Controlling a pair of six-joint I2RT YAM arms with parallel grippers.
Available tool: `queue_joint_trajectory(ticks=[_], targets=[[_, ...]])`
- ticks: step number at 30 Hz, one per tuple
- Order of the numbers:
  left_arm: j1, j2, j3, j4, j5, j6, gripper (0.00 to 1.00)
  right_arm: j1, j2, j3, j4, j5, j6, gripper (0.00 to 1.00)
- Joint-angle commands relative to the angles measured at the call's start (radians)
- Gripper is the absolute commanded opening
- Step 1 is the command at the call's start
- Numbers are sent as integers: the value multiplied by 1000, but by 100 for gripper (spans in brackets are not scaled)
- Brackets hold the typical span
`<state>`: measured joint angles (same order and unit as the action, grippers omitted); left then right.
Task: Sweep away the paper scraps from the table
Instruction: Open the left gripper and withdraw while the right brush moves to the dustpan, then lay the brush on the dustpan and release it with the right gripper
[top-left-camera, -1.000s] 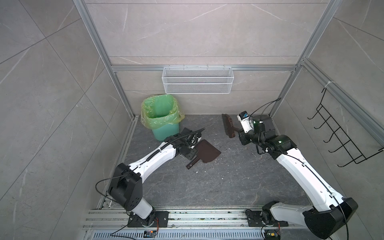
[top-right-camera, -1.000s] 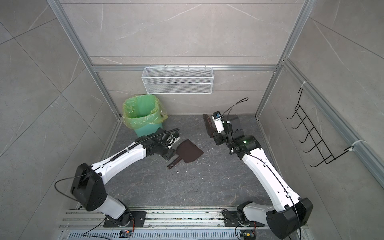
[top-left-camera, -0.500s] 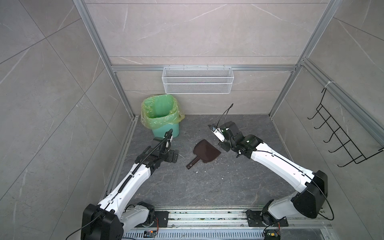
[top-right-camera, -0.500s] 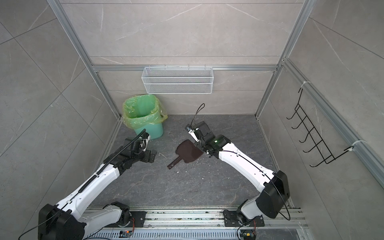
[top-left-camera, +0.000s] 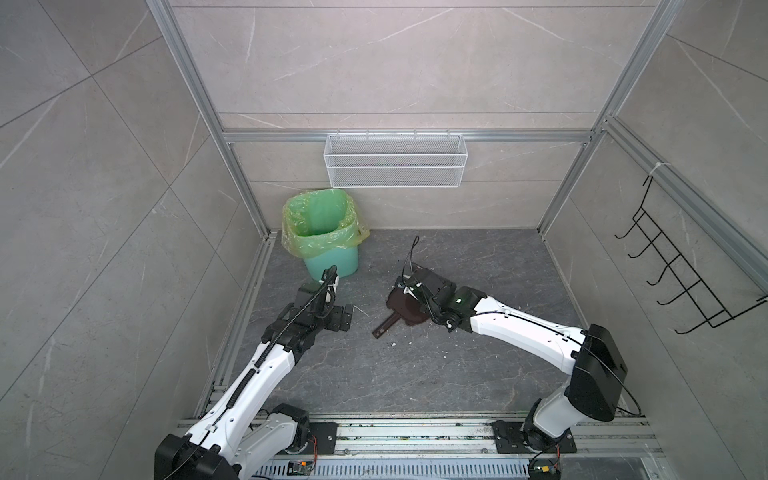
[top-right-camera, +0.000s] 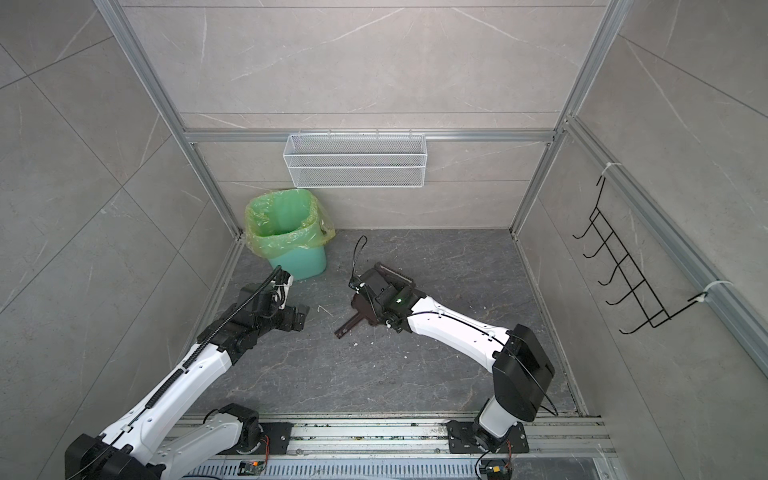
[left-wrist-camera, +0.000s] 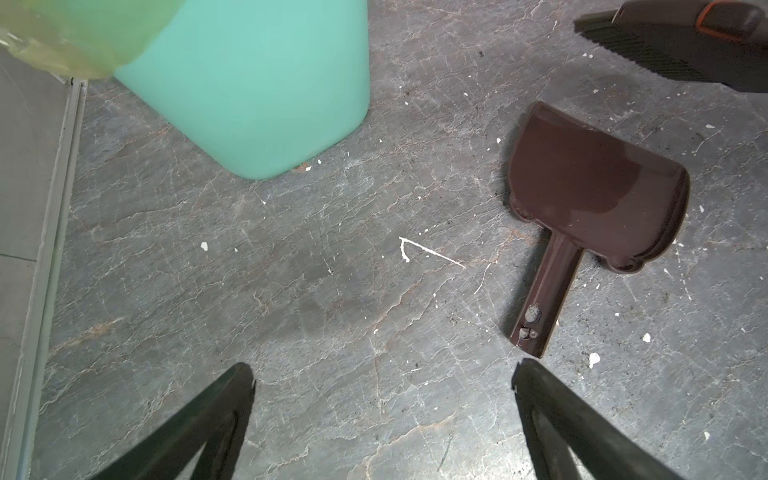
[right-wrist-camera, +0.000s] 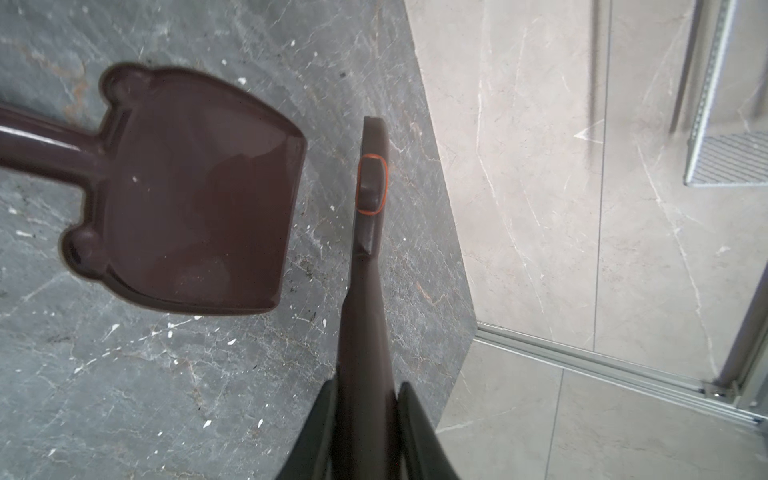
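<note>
I should use my right gripper to lay the brown brush down so that it rests across the opening of the brown dustpan (top-left-camera: 421, 296) (right-wrist-camera: 286, 230). The brush is now just off the dustpan's mouth.
No coloured paper scraps show in any view; only tiny white crumbs dot the dark table (top-left-camera: 415, 374). A brown dustpan (top-left-camera: 405, 309) lies flat near the middle, its handle pointing at the front left. My left gripper (left-wrist-camera: 382, 374) hangs open and empty over bare table, left of the dustpan handle (left-wrist-camera: 540, 291). My right gripper (right-wrist-camera: 365, 386) is shut on the handle of a brown brush (right-wrist-camera: 370, 187), which sits just off the dustpan's (right-wrist-camera: 191, 195) mouth. In both top views the right wrist (top-right-camera: 386, 291) covers that gripper's fingers.
A mint bin with a green liner (top-left-camera: 328, 245) stands at the back left corner, close to the left arm. A white wire basket (top-left-camera: 395, 166) hangs on the back wall, and a black hook rack (top-left-camera: 681, 282) on the right wall. Aluminium rails edge the table.
My left gripper opened and drew back left from the dustpan. My right arm brought the brush from the back right over to the dustpan's mouth.
</note>
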<state>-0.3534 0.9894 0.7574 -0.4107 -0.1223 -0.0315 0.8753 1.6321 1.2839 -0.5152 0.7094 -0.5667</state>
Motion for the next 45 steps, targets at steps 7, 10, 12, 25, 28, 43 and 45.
queue_joint_trajectory(ticks=[7,10,12,25,28,43,45], targets=[[4,-91,-16,-6,-43,-10,100,69,62,-26,52,62,27,0],[4,-114,-23,-19,-50,-13,100,94,79,-29,42,48,46,0],[4,-128,-27,-27,-55,-13,100,106,86,-37,40,45,55,0],[5,-172,-49,-45,-56,-15,100,143,82,-71,-11,-4,155,34],[5,-172,-48,-46,-57,-16,100,149,85,-70,-27,-37,195,38],[4,-187,-54,-56,-73,-15,100,168,62,-76,-148,-280,429,48],[5,-177,-59,-45,-74,-11,100,168,60,-76,-159,-304,446,49]])
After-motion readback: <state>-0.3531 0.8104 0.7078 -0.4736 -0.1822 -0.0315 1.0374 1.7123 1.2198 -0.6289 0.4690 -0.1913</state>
